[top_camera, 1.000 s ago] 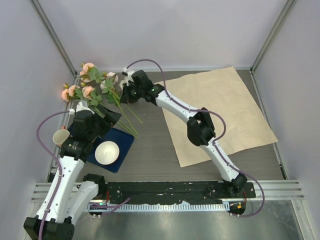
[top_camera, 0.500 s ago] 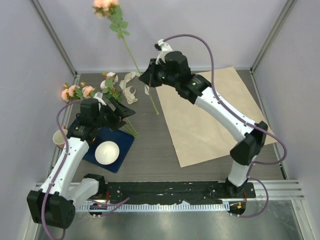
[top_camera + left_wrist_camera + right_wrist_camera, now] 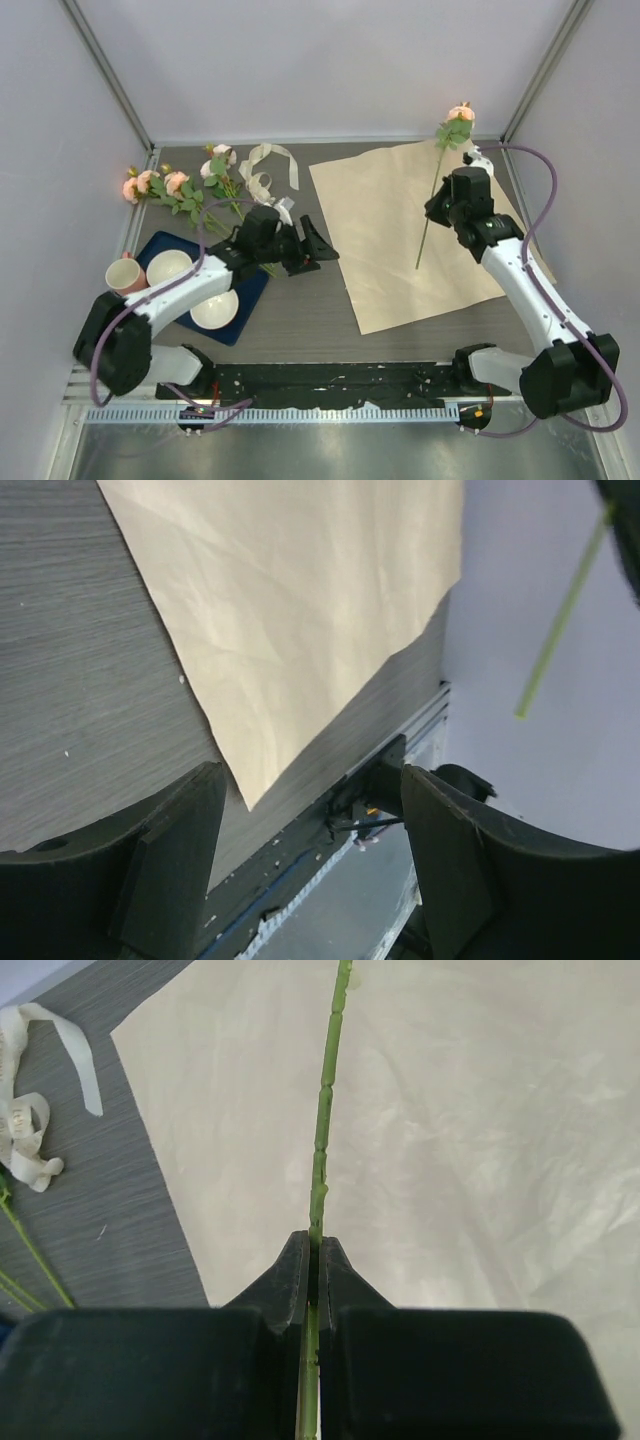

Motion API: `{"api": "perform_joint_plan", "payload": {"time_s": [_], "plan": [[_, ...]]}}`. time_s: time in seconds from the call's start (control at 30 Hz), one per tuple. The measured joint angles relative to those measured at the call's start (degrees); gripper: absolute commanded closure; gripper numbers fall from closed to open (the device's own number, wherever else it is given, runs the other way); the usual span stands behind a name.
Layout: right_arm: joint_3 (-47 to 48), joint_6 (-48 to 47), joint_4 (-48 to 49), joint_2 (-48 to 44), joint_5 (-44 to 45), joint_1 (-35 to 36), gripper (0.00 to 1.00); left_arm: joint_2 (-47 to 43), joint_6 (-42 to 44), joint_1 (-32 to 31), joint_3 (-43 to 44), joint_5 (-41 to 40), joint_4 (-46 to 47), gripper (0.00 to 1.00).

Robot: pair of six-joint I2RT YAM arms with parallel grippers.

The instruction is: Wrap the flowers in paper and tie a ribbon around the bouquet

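I will lay the pink flower, bloom toward the back edge, on the middle of the cream paper (image 3: 442, 205) with my right gripper.
One pink flower (image 3: 459, 114) on a long green stem (image 3: 325, 1140) hangs upright over the paper (image 3: 400, 240), with my right gripper (image 3: 437, 208) shut on the stem partway down. In the right wrist view the jaws (image 3: 314, 1260) pinch the stem with the cream paper (image 3: 480, 1160) beneath. The other flowers (image 3: 180, 188) lie at the back left. The cream ribbon (image 3: 264, 170) lies curled beside them. My left gripper (image 3: 318, 252) is open and empty, high above the bare table just left of the paper's edge. Its fingers (image 3: 170, 850) frame the paper's near corner (image 3: 300, 610).
A dark blue tray (image 3: 248, 290) at the front left holds two white bowls (image 3: 168, 268) (image 3: 213, 308). A pale cup (image 3: 122, 275) stands at its left edge. Loose flower stems (image 3: 30, 1250) lie near the ribbon (image 3: 30, 1130). Metal frame posts and grey walls enclose the table.
My right arm has lifted one flower from the back left and carried it across to above the paper. My left arm has swung right, off the tray, towards the paper's edge.
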Motion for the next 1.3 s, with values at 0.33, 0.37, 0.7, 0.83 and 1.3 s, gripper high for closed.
{"api": "perform_joint_plan", "payload": {"time_s": [0.33, 0.37, 0.7, 0.83, 1.3], "plan": [[-6.3, -0.6, 6.4, 0.7, 2.1, -6.1, 0.99, 26.0, -0.7, -5.2, 9.0, 1.2, 11.1, 0.39], [-7.6, -0.3, 7.6, 0.8, 2.1, -6.2, 0.99, 27.2, -0.7, -5.5, 9.3, 1.5, 12.0, 0.41], [-11.7, 0.0, 18.5, 14.2, 3.7, -4.9, 0.99, 37.6, -0.7, -7.5, 12.9, 0.9, 14.3, 0.46], [-11.6, 0.5, 19.1, 19.6, 6.5, -4.0, 1.00, 38.7, -0.5, -8.0, 13.3, -0.4, 13.2, 0.45], [-7.1, 1.9, 19.0, 29.9, 10.9, -3.9, 1.00, 40.0, 1.0, -9.9, 17.8, -5.5, 5.7, 0.46]]}}
